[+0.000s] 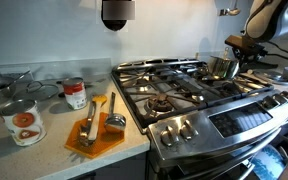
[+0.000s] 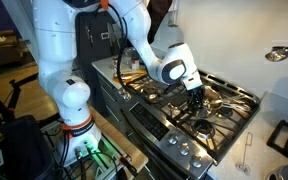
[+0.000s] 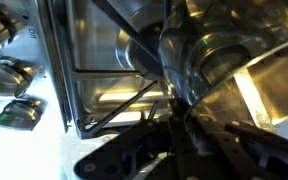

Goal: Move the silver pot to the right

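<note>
My gripper is going to let go of the silver pot on the grate (image 1: 237, 78) near the far end of the stove, behind the front knobs.
The silver pot (image 1: 221, 68) stands on the back right part of the gas stove (image 1: 174, 88). It fills the upper right of the wrist view (image 3: 219, 50), shiny with golden reflections. My gripper (image 1: 237, 60) is down at the pot's right side. In the wrist view its dark fingers (image 3: 179, 118) look closed over the pot's wall at the rim. In an exterior view the gripper (image 2: 196, 100) hangs low over the grates at the side of the pot. The pot's handle does not show clearly.
Two labelled tin cans (image 1: 24, 122) (image 1: 75, 93) stand on the counter beside the stove. An orange board (image 1: 92, 138) with tools lies near the counter's front edge. Stove knobs (image 1: 180, 129) line the front. A ladle (image 2: 280, 50) hangs on the wall.
</note>
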`<state>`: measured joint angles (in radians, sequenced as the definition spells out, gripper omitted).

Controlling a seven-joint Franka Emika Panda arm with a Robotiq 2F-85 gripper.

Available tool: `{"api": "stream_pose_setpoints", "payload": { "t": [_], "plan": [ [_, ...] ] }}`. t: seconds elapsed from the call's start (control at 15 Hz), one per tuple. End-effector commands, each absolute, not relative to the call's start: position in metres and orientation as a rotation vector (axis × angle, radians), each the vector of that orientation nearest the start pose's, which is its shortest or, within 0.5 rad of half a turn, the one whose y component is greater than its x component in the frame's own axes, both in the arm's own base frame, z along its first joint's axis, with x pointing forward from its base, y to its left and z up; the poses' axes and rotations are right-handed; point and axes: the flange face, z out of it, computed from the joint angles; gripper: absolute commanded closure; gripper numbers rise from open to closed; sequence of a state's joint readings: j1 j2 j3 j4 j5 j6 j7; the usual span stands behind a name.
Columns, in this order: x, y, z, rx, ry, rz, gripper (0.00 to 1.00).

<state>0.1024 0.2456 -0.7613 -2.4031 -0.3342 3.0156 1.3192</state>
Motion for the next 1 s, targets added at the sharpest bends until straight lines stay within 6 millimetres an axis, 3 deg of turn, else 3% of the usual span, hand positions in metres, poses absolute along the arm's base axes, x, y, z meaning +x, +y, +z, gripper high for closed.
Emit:
{"api": "stream_pose_setpoints", "payload": {
  "t": [0.0,0.4,0.93],
  "plan": [
    [0.434,-0.317,0.287,-2.156,2.332,-0.875,0.98],
    [0.434,-0.31,0.291,-2.146,2.358,-0.927,0.98],
    [0.423,-0.316,0.295,-2.136,2.437,-0.99,0.98]
  ]
}}
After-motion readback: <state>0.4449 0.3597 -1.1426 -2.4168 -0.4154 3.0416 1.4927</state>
